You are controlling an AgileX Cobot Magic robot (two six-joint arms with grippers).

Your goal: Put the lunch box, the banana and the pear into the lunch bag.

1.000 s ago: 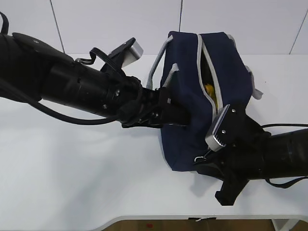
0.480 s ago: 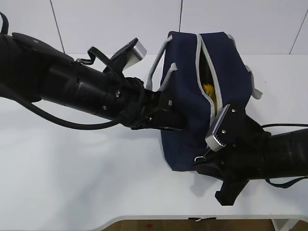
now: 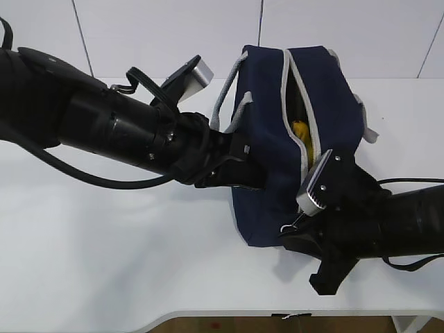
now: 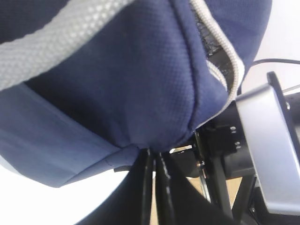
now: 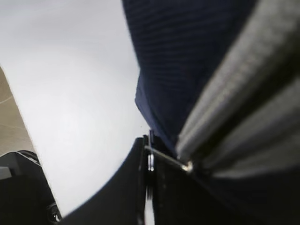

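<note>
Next, my left gripper takes the navy fabric closer to the zipper (image 3: 283,170) before my right gripper pulls it shut, because it is pinching a fold away from the zipper.
The navy lunch bag (image 3: 270,132) lies on the white table with its grey zipper partly undone. Something yellow (image 3: 302,130) shows in the gap; I cannot tell whether it is the banana or the pear. The lunch box is hidden. My left gripper (image 3: 258,177) presses against the bag's left side, jaws shut on a fold of the navy fabric (image 4: 140,117) in the left wrist view (image 4: 153,157). My right gripper (image 3: 297,227) sits at the bag's near end, shut on the wire ring pull (image 5: 166,158) of the zipper, right gripper (image 5: 150,152) close under the fabric.
Grey webbing handles (image 3: 223,104) stick out on the bag's left and right. The white table (image 3: 104,243) runs to a rounded front edge just below my right arm. A white tiled wall stands behind the bag.
My left gripper has closed from wide open onto the bag's left side and shifted slightly. The right gripper and the bag have stayed where they were.
</note>
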